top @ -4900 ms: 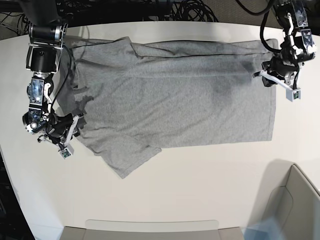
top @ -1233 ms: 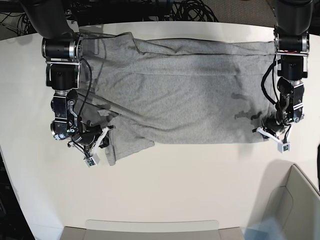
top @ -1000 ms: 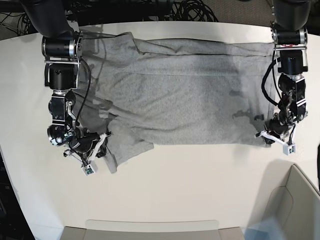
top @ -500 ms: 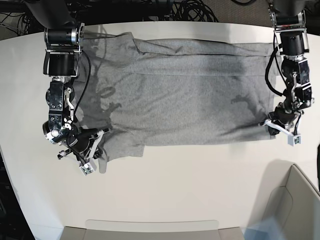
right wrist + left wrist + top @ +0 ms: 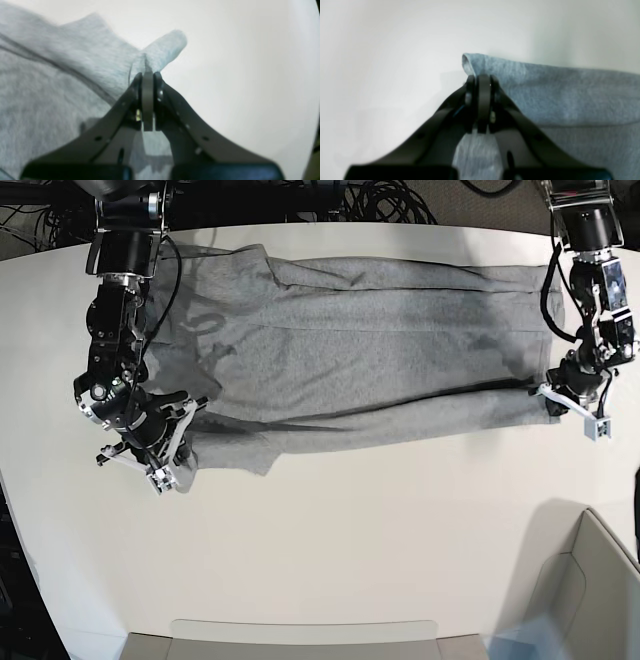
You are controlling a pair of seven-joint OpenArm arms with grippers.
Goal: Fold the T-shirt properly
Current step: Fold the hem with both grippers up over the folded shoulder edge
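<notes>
Next, I release the hem with my right gripper on the T-shirt's end (image 5: 149, 317) beneath my right arm, short of the T-shirt's edge nearest my base.
The heather-grey T-shirt (image 5: 350, 350) lies lengthwise across the far half of the white table (image 5: 350, 530), plain side up, its near edge folded up over the top. In the base view my left gripper (image 5: 550, 391) is shut on the shirt's near right corner. The left wrist view shows its tips (image 5: 480, 80) pinching a rolled fold of the cloth (image 5: 557, 100). At the shirt's near left end my right gripper (image 5: 168, 467) is shut on the sleeve. The right wrist view shows its tips (image 5: 147, 75) clamped on a nub of the fabric (image 5: 62, 87).
An open cardboard box (image 5: 590, 580) stands at the near right corner. A flat tray edge (image 5: 300, 635) runs along the near side. Black cables (image 5: 380, 200) lie behind the table's far edge.
Both grippers have moved toward the table's far edge and slightly outward, still pinching the cloth. The shirt's near edge has been drawn back with them and the near-left sleeve flap has shrunk.
</notes>
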